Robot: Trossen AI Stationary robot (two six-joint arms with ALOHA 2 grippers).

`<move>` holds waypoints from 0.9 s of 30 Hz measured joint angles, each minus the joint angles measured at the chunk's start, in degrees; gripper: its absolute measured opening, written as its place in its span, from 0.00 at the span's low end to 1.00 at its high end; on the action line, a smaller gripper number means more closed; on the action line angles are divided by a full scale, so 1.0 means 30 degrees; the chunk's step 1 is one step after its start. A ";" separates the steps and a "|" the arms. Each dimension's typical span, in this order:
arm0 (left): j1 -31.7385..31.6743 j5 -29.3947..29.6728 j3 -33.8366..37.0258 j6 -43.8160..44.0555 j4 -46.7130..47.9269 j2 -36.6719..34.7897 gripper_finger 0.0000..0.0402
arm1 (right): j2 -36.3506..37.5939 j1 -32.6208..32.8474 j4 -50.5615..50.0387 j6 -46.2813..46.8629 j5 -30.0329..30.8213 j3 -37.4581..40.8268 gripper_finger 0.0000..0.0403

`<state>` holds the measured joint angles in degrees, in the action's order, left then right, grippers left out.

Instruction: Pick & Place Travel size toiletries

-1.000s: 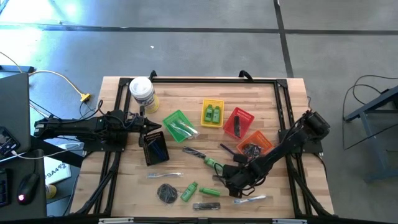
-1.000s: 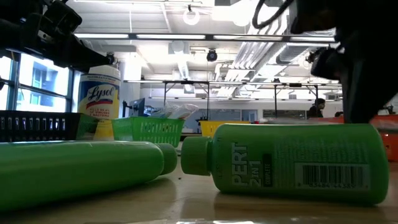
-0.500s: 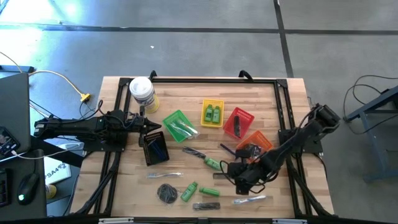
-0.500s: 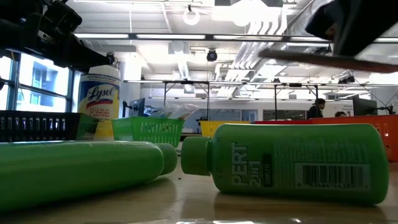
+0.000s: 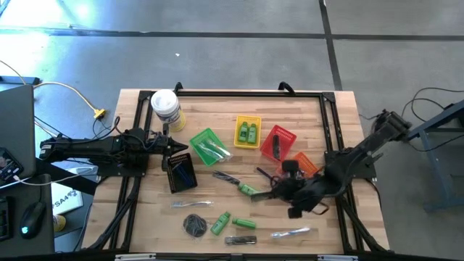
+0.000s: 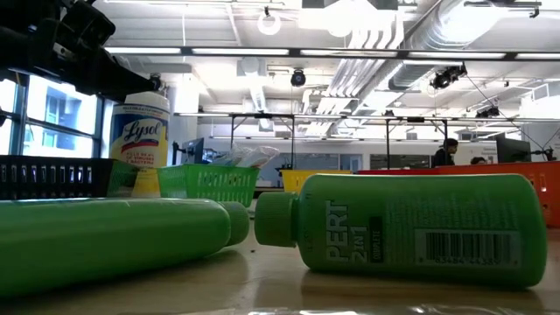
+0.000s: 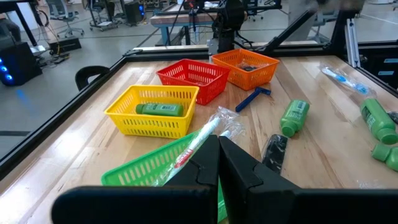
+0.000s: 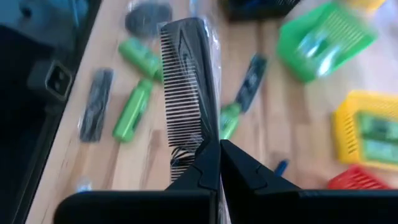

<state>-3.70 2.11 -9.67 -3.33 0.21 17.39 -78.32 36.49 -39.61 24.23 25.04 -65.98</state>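
Observation:
I will release the black comb from my right gripper in the orange basket, leaning over the edge (image 5: 283,168) beside the red basket.
My right gripper (image 5: 281,191) hangs above the table's middle right, shut on a black comb (image 8: 189,81) in a clear wrap. Below it on the wood lie green bottles (image 5: 248,190) (image 5: 221,222), a grey disc (image 5: 194,225), another wrapped comb (image 5: 240,240) and clear-wrapped brushes (image 5: 291,233). In the low view, two green bottles (image 6: 420,227) lie on their sides. My left gripper (image 7: 219,140) is shut and holds nothing, at the left over the far edge of the black basket. My right gripper pinches one end of the comb (image 8: 198,144), wrap and all, between its two fingers. The fingers slant down from the table's right side. The comb runs straight on past the fingertips, along their line, and is lifted clear of the table.
Yellow (image 5: 248,131), red (image 5: 278,141), orange (image 5: 297,165) and black (image 5: 180,172) baskets stand across the table's middle. A white-lidded jar (image 5: 166,107) stands at the far left. A blue razor (image 7: 252,98) lies near the orange basket.
My right gripper has risen from the table with the comb, drawn back toward the right and far edges, and rolled at the wrist. The comb is now lifted clear. In the low view the arm has gone up out of sight.

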 joint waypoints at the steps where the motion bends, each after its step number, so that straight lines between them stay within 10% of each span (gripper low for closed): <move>1: -0.0007 0.0000 0.0000 0.0000 -0.0007 -0.0007 0.00 | 0.0546 0.0000 0.0073 -0.0237 0.0262 0.0120 0.01; 27: 0.0000 0.0007 0.0000 -0.0743 0.0020 0.0000 0.00 | 1.7309 -0.2811 0.8191 -0.5532 -0.1397 1.2291 0.01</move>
<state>-3.70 2.13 -9.67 -5.56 0.27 17.39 -26.39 28.06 -15.04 7.64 20.85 -29.10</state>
